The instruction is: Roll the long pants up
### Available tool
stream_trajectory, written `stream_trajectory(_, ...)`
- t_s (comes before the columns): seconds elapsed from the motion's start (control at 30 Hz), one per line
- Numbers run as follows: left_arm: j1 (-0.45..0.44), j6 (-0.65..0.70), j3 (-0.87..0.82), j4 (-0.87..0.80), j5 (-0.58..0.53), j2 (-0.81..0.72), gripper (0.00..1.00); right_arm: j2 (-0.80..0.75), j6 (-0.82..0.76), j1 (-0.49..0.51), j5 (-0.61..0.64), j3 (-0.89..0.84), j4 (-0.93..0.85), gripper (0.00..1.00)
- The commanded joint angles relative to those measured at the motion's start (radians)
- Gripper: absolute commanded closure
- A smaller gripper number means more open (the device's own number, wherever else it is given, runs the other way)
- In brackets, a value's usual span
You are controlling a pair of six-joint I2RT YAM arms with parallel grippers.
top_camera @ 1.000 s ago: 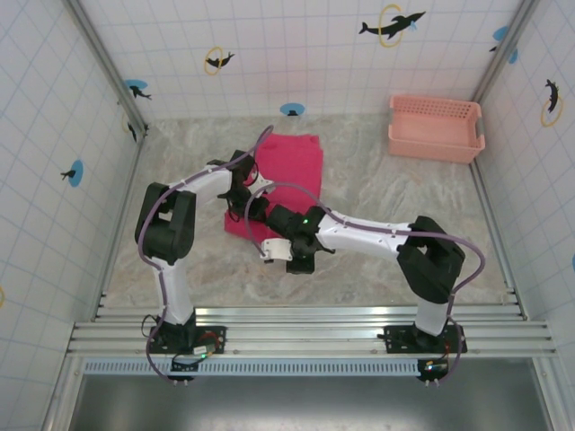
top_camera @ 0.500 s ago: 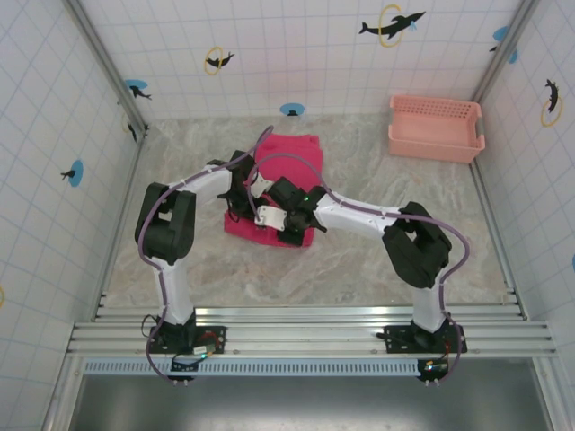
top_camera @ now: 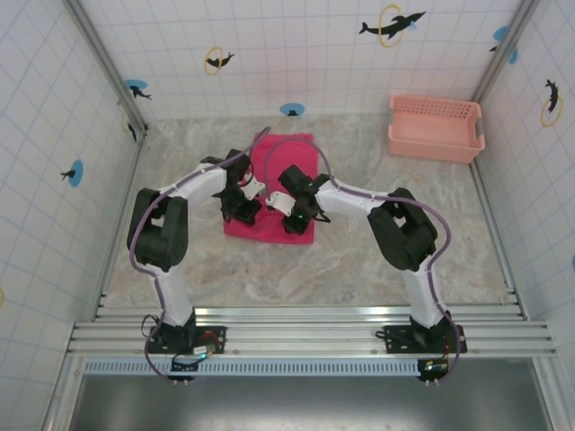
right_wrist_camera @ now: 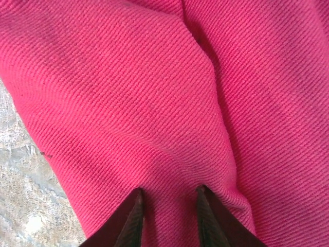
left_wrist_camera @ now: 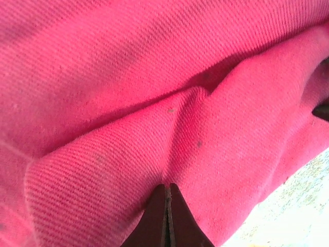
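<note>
My right gripper is partly open over the cloth behind the long pants' front edge, which lies flat outside the fingers, so I will move back toward my base and grab the front edge itself [top_camera: 284, 241].
The long pants [top_camera: 289, 154] lie bunched as a magenta-red bundle on the marble table, under both grippers. My left gripper [top_camera: 243, 206] sits on the bundle's left side. In the left wrist view its fingers [left_wrist_camera: 167, 186] are pressed together, and a crease of the long pants [left_wrist_camera: 154, 77] runs into their tips. My right gripper [top_camera: 296, 215] is on the bundle's right half. There its fingers [right_wrist_camera: 168, 190] stand a little apart, dug into the long pants [right_wrist_camera: 128, 92] with a ridge of cloth between them.
A pale pink lattice basket [top_camera: 433, 149] stands at the back right against the tiled wall. Bare marble table [top_camera: 377, 260] lies in front of the bundle and to its right. Tiled walls close in the left, right and back sides.
My right gripper has moved from the near edge of the pants down and away onto the bundle, beside the left gripper. The left gripper has stayed shut and shifted slightly.
</note>
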Motion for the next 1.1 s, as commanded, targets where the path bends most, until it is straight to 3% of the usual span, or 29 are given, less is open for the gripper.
stream_trajectory(0.0, 0.02, 0.036, -0.009, -0.071, -0.056, -0.001, 0.96, -0.061, -0.027, 0.001, 0.109, -0.117, 0.046, 0.61)
stream_trajectory(0.17, 0.021, 0.039, -0.004, -0.071, -0.049, 0.026, 0.97, -0.268, -0.176, 0.107, 0.261, -0.271, 0.127, 0.51)
stream_trajectory(0.27, 0.022, 0.042, -0.005, -0.07, -0.047, 0.024, 0.97, -0.31, -0.222, 0.153, 0.304, -0.308, 0.117, 0.46)
stream_trajectory(0.5, 0.026, 0.05, -0.004, -0.076, -0.043, 0.019, 0.97, -0.276, -0.25, 0.211, 0.324, -0.339, 0.129, 0.45)
stream_trajectory(0.77, 0.027, 0.074, -0.004, -0.095, -0.044, 0.027, 0.97, -0.126, -0.316, 0.234, 0.368, -0.256, 0.154, 0.47)
stream_trajectory(0.97, 0.028, 0.079, -0.004, -0.098, -0.033, 0.031, 0.98, -0.027, -0.368, 0.264, 0.465, -0.209, 0.185, 0.53)
stream_trajectory(1.03, 0.028, 0.082, -0.004, -0.1, -0.034, 0.031, 0.98, -0.003, -0.384, 0.265, 0.479, -0.194, 0.188, 0.61)
stream_trajectory(1.07, 0.028, 0.083, -0.004, -0.101, -0.035, 0.028, 0.98, 0.014, -0.392, 0.265, 0.495, -0.18, 0.185, 0.7)
